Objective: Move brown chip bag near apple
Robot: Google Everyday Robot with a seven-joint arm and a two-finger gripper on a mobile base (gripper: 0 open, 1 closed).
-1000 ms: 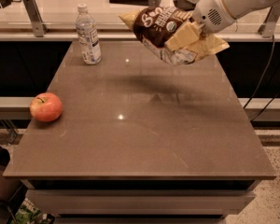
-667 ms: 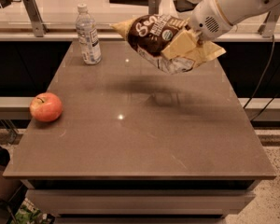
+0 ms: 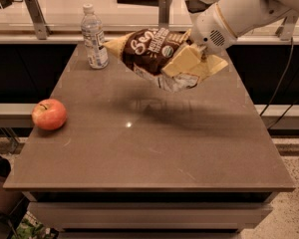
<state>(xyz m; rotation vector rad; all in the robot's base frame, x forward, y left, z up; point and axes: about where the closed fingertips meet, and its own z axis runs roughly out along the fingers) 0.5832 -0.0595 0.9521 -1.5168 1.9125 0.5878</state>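
Note:
The robot's gripper should set the brown chip bag down on the table (image 3: 127,102) beside the apple, nearer than the water bottle.
The brown chip bag (image 3: 157,54) hangs in the air above the middle-back of the table, dark brown front with white lettering facing the camera, tan edges and silvery underside showing. My gripper (image 3: 199,59) comes in from the upper right on a white arm and is shut on the bag's right end. The apple (image 3: 49,114), red with yellowish patches, sits on the table near its left edge, well to the left of and nearer than the bag.
A water bottle (image 3: 94,38) stands upright at the table's back left corner. The brown table (image 3: 149,143) has a counter with metal posts (image 3: 34,15) behind it. A black cable (image 3: 284,83) hangs at the right.
The gripper has carried the chip bag leftward and a little lower over the table, toward the apple's side. The apple and bottle have not moved.

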